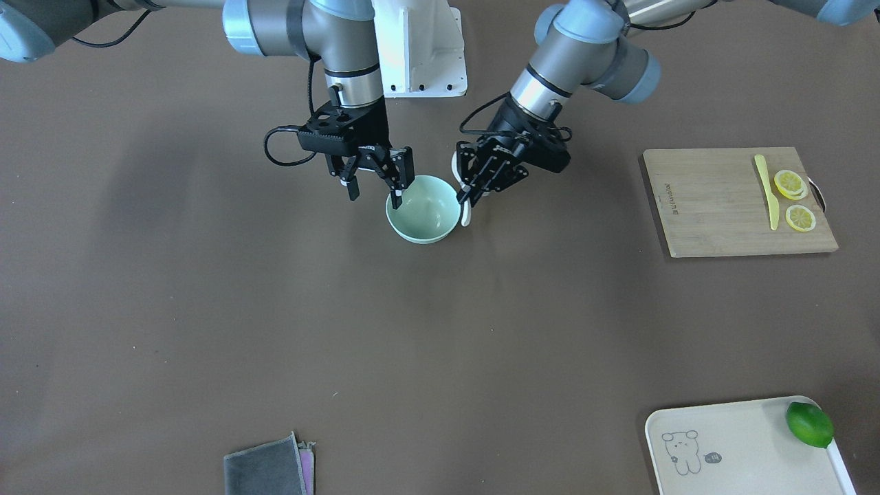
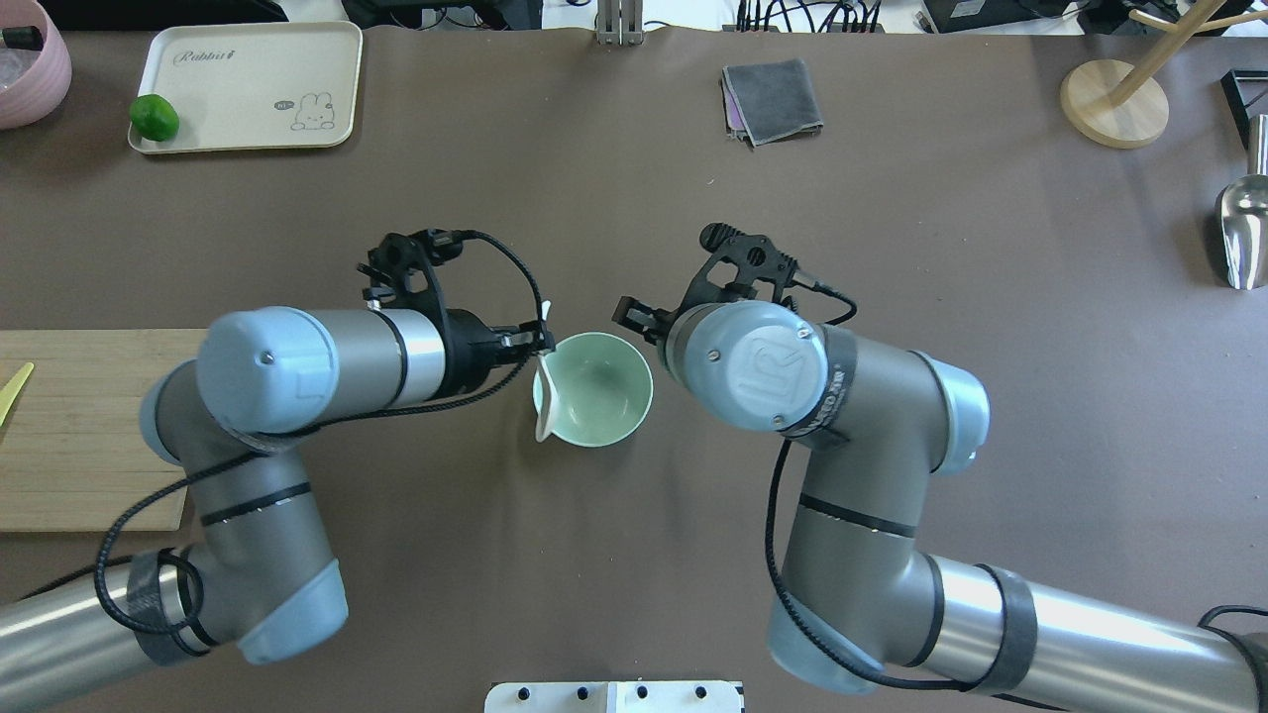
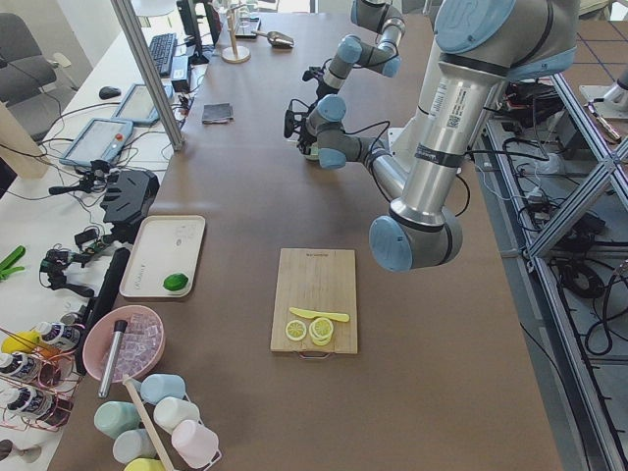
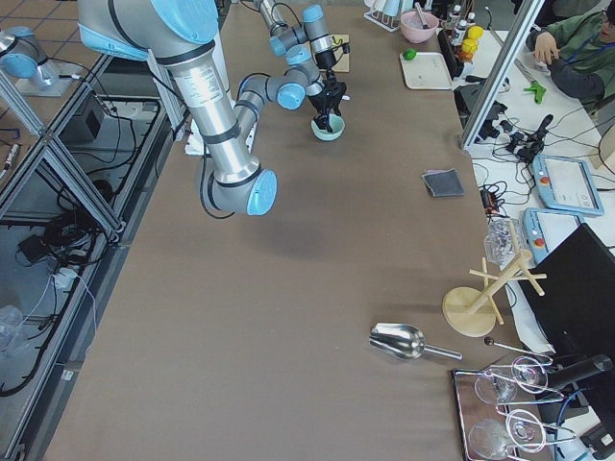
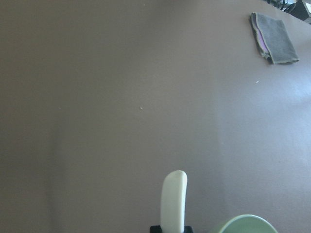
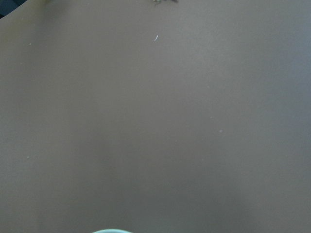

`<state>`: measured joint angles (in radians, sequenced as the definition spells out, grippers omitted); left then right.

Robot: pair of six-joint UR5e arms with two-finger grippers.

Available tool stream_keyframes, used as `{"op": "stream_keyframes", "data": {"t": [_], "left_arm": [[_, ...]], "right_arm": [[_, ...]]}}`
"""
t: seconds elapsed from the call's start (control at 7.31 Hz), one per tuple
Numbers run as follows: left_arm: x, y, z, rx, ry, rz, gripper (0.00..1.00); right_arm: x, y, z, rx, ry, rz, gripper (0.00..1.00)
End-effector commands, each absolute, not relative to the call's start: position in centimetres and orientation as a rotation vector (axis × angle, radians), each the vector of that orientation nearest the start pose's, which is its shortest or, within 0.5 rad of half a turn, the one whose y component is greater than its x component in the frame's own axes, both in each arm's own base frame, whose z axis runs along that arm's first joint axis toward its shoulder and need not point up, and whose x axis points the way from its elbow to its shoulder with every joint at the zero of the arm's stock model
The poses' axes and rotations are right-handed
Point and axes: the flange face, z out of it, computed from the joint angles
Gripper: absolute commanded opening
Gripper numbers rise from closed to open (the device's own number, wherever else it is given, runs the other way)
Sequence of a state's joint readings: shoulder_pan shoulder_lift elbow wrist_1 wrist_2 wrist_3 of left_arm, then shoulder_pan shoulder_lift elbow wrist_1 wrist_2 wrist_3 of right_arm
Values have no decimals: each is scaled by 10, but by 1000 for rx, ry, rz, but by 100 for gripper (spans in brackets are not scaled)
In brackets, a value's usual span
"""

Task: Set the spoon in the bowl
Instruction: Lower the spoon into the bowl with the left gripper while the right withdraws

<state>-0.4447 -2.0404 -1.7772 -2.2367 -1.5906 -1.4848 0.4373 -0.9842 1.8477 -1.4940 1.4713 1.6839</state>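
Note:
Next, my left gripper releases the white spoon inside the middle of the pale mint-green bowl (image 1: 425, 209). The spoon is now just outside the bowl's rim.
The pale mint-green bowl (image 1: 440, 223) stands upright in the middle of the table, also in the overhead view (image 2: 604, 391). My left gripper (image 1: 469, 194) is shut on the white spoon (image 1: 465, 215) and holds it steeply tilted just outside the bowl's rim on my left side. From overhead the spoon (image 2: 542, 401) lies along the bowl's left rim. In the left wrist view the spoon's end (image 5: 174, 199) sticks up beside the bowl's rim (image 5: 248, 223). My right gripper (image 1: 375, 192) is open and empty, with one fingertip (image 1: 397, 201) at the bowl's opposite rim.
A wooden cutting board (image 1: 715, 213) with a pale-yellow knife (image 1: 766, 189) and lemon slices (image 1: 790, 184) lies on my left. A cream tray (image 1: 729, 447) holds a lime (image 1: 809, 424). A folded grey cloth (image 1: 265, 467) lies at the far edge. A metal scoop (image 2: 1243, 228) lies far right.

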Motion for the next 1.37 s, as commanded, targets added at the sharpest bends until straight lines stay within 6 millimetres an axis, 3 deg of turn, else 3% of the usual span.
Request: {"op": "stream_keyframes", "data": {"t": [0.0,0.27,0.55,0.96,1.09,1.23], "left_arm": [[544,-351,200,349,1285,-326,0],[540,-354,200,361,1287,-327,0],[526,-378,199,389,1284,-361,0],[548,-391,214,384,1235,-370,0],[548,-391,214,382,1235,-369,24],[547,-391,214,386,1234,-366,77]], "right_arm": [[-438,-416,237,290,-890,426,100],[-428,-423,239,267,-895,403,100],[-427,-424,240,268,-893,403,100],[-425,-426,240,268,-892,406,100],[-425,-425,241,268,-892,406,100],[-423,-427,242,272,-889,403,100]]}}
